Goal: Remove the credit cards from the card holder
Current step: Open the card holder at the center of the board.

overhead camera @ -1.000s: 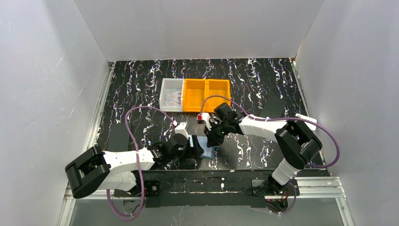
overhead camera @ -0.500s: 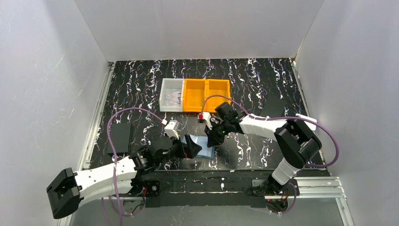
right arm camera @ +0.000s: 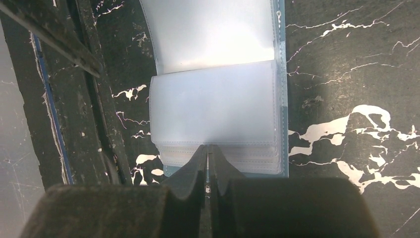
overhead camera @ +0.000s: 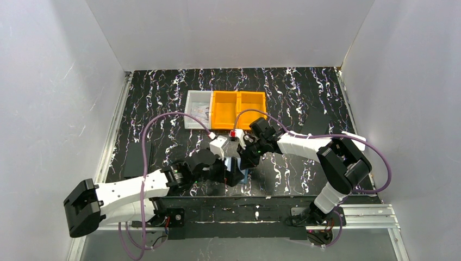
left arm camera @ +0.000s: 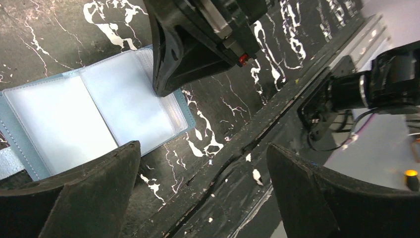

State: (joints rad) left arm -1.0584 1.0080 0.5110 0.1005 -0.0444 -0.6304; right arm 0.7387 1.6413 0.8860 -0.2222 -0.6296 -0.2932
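Observation:
The pale pocket leaf lies flat with the robot's right fingers on its stepped edges, so next the left gripper pinches its front-rail side (right arm camera: 152, 109) and folds it back.
The blue card holder (right arm camera: 218, 99) lies open on the black marbled table, pale inner pockets up. It also shows in the left wrist view (left arm camera: 94, 111) and as a blue sliver in the top view (overhead camera: 245, 174). The credit cards cannot be told apart from the pale pocket leaves. My right gripper (right arm camera: 208, 151) is shut, its tips pressed on the stepped pocket edges at one end of the holder; in the top view (overhead camera: 247, 155) it sits over the holder. My left gripper (left arm camera: 203, 198) is wide open and empty, just beside the holder near the table's front edge.
A white bin (overhead camera: 198, 116) and two orange bins (overhead camera: 239, 110) stand behind the holder. A flat dark object (overhead camera: 129, 160) lies at the left edge. The table's front rail (left arm camera: 277, 124) runs close to the holder.
My left arm has swung and brought its open gripper right, up against the holder, now covering most of it in the top view. The right gripper has stayed on the holder.

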